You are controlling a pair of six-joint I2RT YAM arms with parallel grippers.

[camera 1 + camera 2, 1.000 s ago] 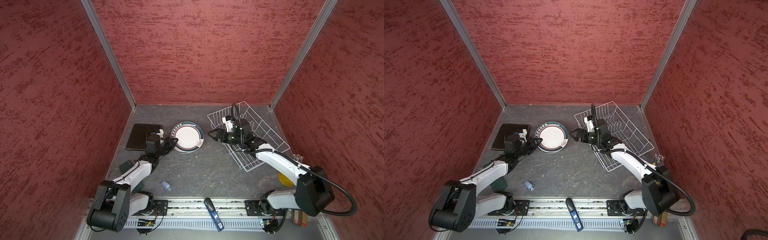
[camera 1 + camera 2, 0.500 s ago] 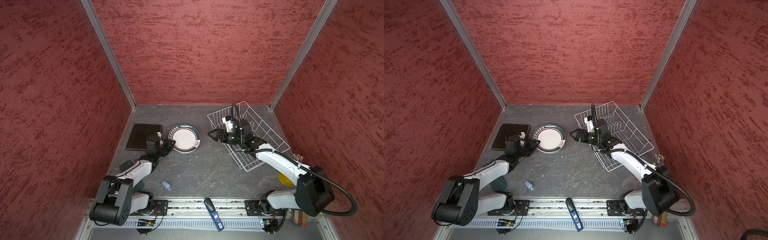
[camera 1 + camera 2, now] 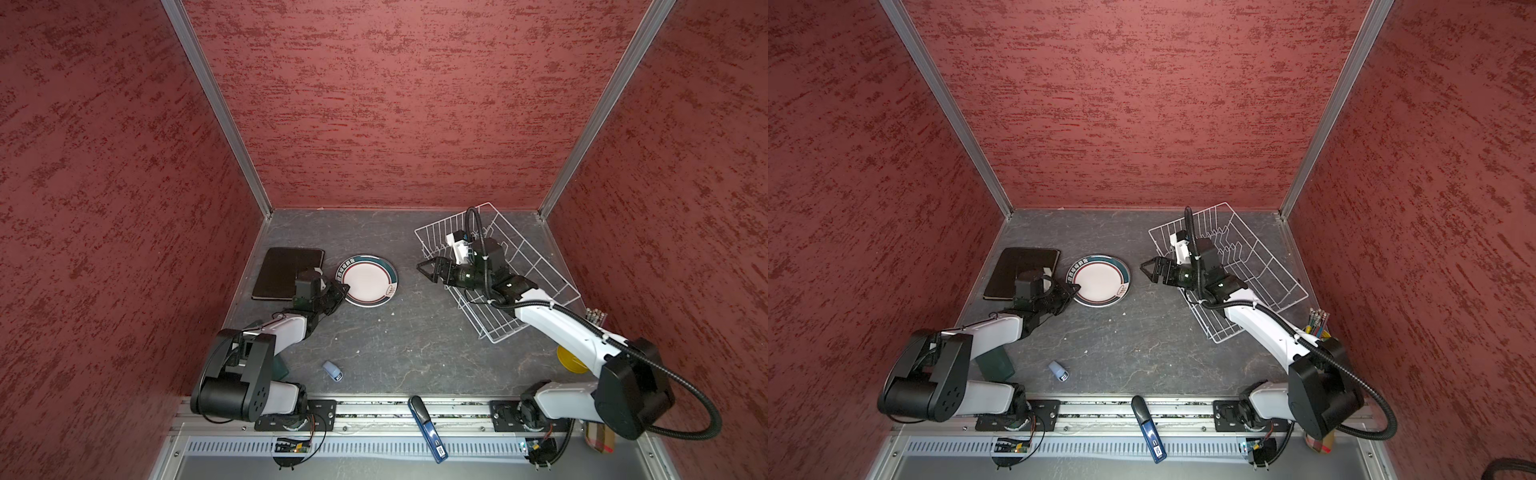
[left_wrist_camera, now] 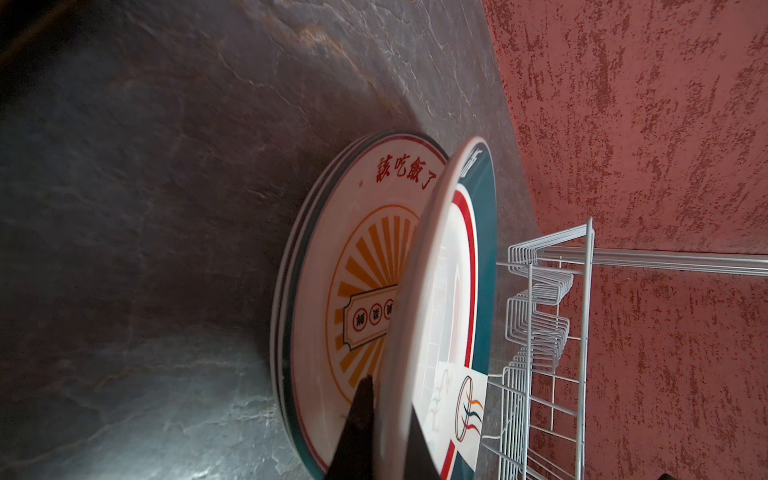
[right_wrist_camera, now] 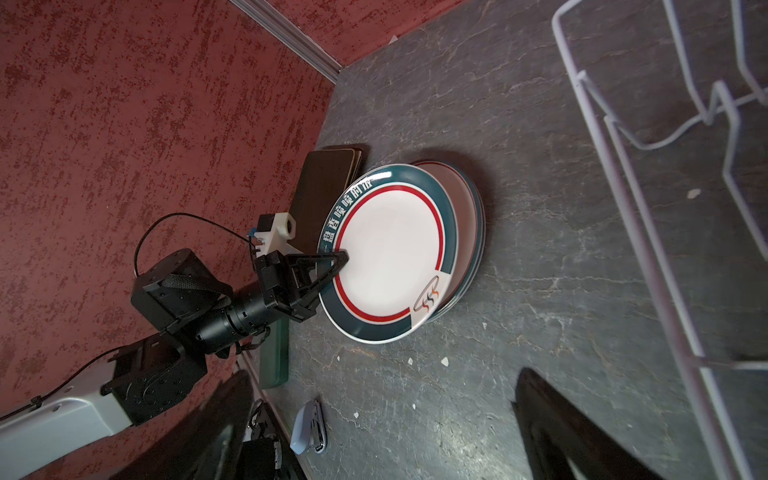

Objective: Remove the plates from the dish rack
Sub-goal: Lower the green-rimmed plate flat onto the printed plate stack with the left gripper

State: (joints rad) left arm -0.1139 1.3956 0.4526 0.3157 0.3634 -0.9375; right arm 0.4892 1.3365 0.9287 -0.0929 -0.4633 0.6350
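Observation:
My left gripper is going to release the round teal-rimmed plate on top of the orange-sunburst plate [image 3: 367,280] [image 4: 374,312]. The teal-rimmed plate is tilted over that stack now.
My left gripper [image 3: 343,287] [image 3: 1076,286] [image 4: 388,415] [image 5: 343,255] is shut on the rim of the round teal-rimmed plate [image 3: 368,280] [image 3: 1100,280] [image 4: 457,291] [image 5: 390,253]. That plate is tilted, held edge raised, over a stack topped by an orange-sunburst plate [image 4: 365,257]. A dark brown square plate [image 3: 286,272] [image 3: 1019,270] [image 5: 324,183] lies flat to the left of the stack. The white wire dish rack [image 3: 536,319] [image 3: 1266,266] [image 4: 548,291] [image 5: 623,199] holds no plates. My right gripper [image 3: 426,270] [image 3: 1148,270] [image 5: 382,424] hangs open and empty just off the rack's left end.
A small blue stapler [image 3: 332,370] [image 3: 1058,370] [image 5: 309,428] lies on the floor near the front. A green block [image 3: 994,363] [image 5: 274,353] sits under my left arm. A blue-handled tool [image 3: 428,428] rests on the front rail. Red walls enclose three sides.
My left gripper has carried the teal-rimmed plate left and lower, toward the stack beside the brown plate. The right arm has barely moved.

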